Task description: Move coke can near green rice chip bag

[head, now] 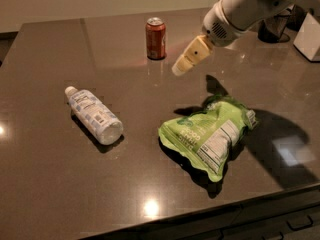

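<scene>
The coke can has to go near the green rice chip bag, so next my gripper closes on the upper half of the coke can (157,30).
The coke can (156,38) stands upright at the far middle of the dark table. The green rice chip bag (209,135) lies flat at the front right, label panel up. My gripper (181,68) hangs above the table on the white arm coming in from the upper right. Its tan tip is to the right of the can and a little nearer to me, apart from it, and above the far left of the bag. It holds nothing that I can see.
A clear plastic bottle (95,116) with a white cap lies on its side at the left. The table (50,184) front edge runs along the bottom. A white object (308,36) and dark items stand at the far right.
</scene>
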`<state>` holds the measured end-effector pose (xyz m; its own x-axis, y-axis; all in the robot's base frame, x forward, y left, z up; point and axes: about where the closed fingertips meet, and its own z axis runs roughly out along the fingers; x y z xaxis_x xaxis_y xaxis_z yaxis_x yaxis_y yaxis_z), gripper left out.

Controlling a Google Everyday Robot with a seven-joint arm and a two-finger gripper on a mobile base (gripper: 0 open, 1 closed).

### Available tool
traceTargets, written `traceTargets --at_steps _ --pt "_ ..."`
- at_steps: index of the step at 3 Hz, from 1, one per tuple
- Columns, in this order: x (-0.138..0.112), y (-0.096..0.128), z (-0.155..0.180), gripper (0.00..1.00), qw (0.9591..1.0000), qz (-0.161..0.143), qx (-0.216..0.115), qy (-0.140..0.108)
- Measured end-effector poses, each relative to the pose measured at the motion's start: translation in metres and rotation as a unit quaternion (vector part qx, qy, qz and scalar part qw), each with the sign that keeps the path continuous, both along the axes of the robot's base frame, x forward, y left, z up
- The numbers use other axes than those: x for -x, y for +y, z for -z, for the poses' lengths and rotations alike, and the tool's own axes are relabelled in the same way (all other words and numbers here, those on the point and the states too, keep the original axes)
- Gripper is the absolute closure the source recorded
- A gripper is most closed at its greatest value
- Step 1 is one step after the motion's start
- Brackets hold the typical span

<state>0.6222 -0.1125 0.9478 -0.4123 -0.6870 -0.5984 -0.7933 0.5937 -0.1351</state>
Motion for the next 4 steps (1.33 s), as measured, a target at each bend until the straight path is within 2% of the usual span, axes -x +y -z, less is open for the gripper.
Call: traceTargets --at_steps 1,2,3,4 --pt "-0.045 0.026 0.007 0.00 0.9981 0.037 -0.049 -0.010" --pt "-0.085 0.043 0.008 0.00 0.9936 0.066 -0.087 -0.029" --pt "-0.118 0.060 0.012 0.00 0.9894 0.080 -0.113 -0.042" --pt "-0.142 0.077 0.020 0.00 0.9873 0.082 -0.126 -0.051"
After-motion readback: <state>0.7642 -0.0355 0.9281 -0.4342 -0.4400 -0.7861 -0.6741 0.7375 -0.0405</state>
